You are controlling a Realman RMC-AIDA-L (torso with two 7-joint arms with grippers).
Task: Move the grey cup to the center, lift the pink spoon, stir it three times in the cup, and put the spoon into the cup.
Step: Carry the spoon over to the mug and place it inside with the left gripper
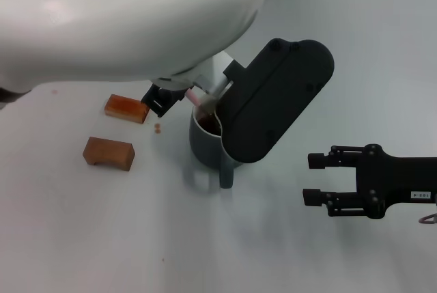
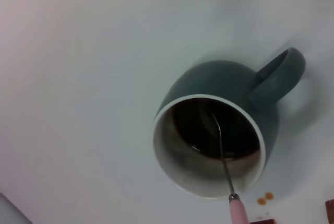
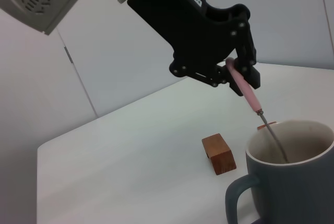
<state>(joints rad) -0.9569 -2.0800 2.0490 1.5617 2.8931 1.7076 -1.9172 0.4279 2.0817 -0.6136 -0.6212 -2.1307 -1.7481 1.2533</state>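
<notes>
The pink spoon, now tilted down into the cup, will lean against the grey cup's rim [image 1: 203, 108] [image 2: 230, 195] on the side toward the orange-brown block when my left gripper lets it go.
The grey cup [image 1: 203, 144] stands near the middle of the white table with its handle toward the near edge, and dark liquid shows inside it [image 2: 209, 78]. My left gripper [image 1: 179, 97] hovers just above and behind the rim, shut on the pale handle of the pink spoon [image 1: 196, 96]. The spoon tilts down into the cup; its metal neck [image 2: 222, 153] runs into the liquid and the bowl is submerged. In the right wrist view the left gripper [image 3: 236, 70] holds the spoon [image 3: 250, 96] over the cup [image 3: 292, 187]. My right gripper [image 1: 309, 179] rests open to the right of the cup, holding nothing.
Two brown blocks lie left of the cup, one orange-brown [image 1: 126, 108] and one tan [image 1: 109, 153], with small brown spots [image 1: 157, 128] on the table [image 1: 82, 238] between them and the cup. The left arm's black body overhangs the cup's right side.
</notes>
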